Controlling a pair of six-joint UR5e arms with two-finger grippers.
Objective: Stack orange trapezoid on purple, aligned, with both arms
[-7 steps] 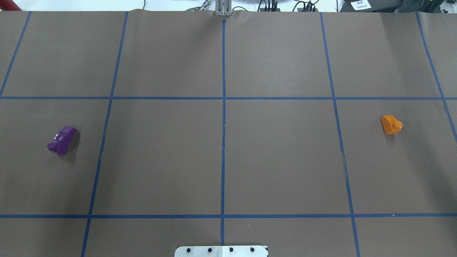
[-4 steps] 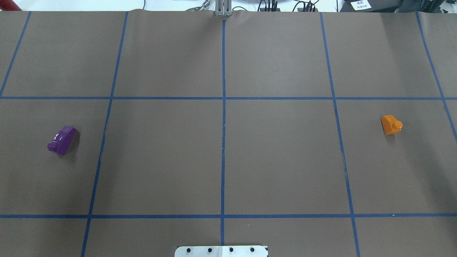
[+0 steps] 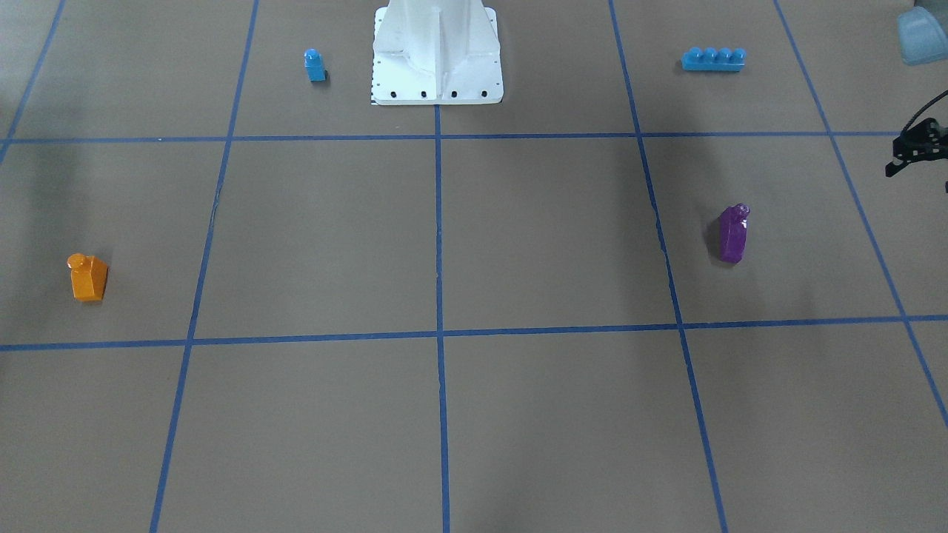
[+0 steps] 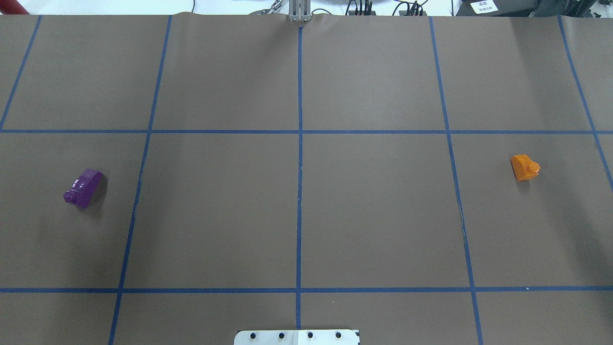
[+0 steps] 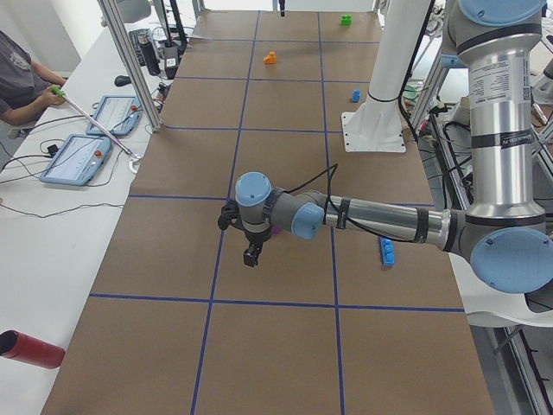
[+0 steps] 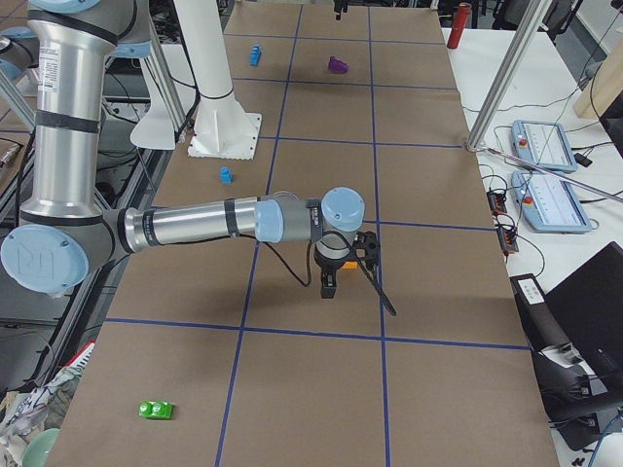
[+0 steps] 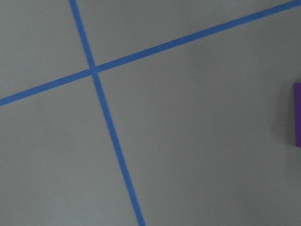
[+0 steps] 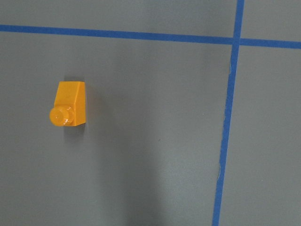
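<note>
The robot's left gripper will next move to the purple block and close on its body (image 3: 735,221) by the block's round stud.
The orange trapezoid (image 4: 525,167) stands on the table at the right, stud up; it also shows in the right wrist view (image 8: 68,104) and the front view (image 3: 87,277). The purple block (image 4: 83,188) lies at the left; a sliver shows at the left wrist view's right edge (image 7: 297,115). My left gripper (image 5: 251,253) hangs over the table just beside the purple block; a black part of it (image 3: 915,148) shows at the front view's right edge. My right gripper (image 6: 329,282) hangs close beside the orange block. Both are open.
A small blue one-stud block (image 3: 315,65) and a long blue four-stud brick (image 3: 712,59) lie beside the white robot base (image 3: 437,52). A green brick (image 6: 156,411) lies at the table's right end and a red cylinder (image 5: 30,348) at its left end.
</note>
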